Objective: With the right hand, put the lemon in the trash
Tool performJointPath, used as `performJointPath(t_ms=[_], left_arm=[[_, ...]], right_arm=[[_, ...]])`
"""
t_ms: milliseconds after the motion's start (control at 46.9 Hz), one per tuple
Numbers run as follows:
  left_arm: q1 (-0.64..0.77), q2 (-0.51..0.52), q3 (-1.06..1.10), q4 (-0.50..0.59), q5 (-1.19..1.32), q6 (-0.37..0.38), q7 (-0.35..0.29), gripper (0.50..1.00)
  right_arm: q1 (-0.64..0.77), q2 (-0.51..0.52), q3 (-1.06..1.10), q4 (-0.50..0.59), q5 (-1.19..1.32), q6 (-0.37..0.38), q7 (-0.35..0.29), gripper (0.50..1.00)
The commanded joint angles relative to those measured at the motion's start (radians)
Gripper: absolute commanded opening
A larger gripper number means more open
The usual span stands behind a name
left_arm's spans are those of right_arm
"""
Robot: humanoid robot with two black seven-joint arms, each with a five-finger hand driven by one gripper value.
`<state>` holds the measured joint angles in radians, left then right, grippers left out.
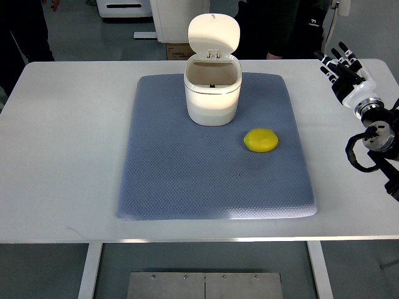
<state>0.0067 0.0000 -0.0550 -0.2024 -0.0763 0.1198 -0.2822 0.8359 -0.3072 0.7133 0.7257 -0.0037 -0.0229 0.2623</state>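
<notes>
The robot's right gripper will close around the end of the yellow lemon (270,140) that is farther away from the white trash bin.
A yellow lemon (260,140) lies on the blue mat (187,180), right of centre. Behind it and to the left stands a small white trash bin (212,93) with its lid flipped up, so the inside shows. My right hand (340,67) hovers over the table's far right side, well away from the lemon, with its fingers spread and nothing in them. The right arm (374,134) comes in from the right edge. No left arm shows.
The mat covers the middle of a white table (62,156). People in dark clothes stand behind the far edge, at the top left (25,31) and top right (293,28). A cardboard box (177,50) sits behind the bin.
</notes>
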Motion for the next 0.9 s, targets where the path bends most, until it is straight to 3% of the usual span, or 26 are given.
performJointPath(t_ms=[0, 661, 746, 874], left_arm=[[0.003, 0.0, -0.002, 0.001, -0.008, 0.0, -0.006, 1.0], [-0.001, 0.0, 0.004, -0.003, 0.001, -0.008, -0.022, 1.0], [-0.001, 0.0, 0.004, -0.002, 0.0, -0.005, -0.022, 1.0], [-0.001, 0.0, 0.004, -0.002, 0.001, -0.005, -0.022, 1.0]], right_arm=[[-0.001, 0.002, 0.0, 0.0, 0.001, 0.0, 0.0, 1.0], [-0.001, -0.007, 0.001, -0.002, -0.002, 0.0, 0.023, 1.0], [0.002, -0.009, 0.003, -0.005, -0.002, -0.002, 0.077, 1.0], [0.003, -0.009, 0.005, -0.022, -0.002, -0.003, 0.228, 1.0]])
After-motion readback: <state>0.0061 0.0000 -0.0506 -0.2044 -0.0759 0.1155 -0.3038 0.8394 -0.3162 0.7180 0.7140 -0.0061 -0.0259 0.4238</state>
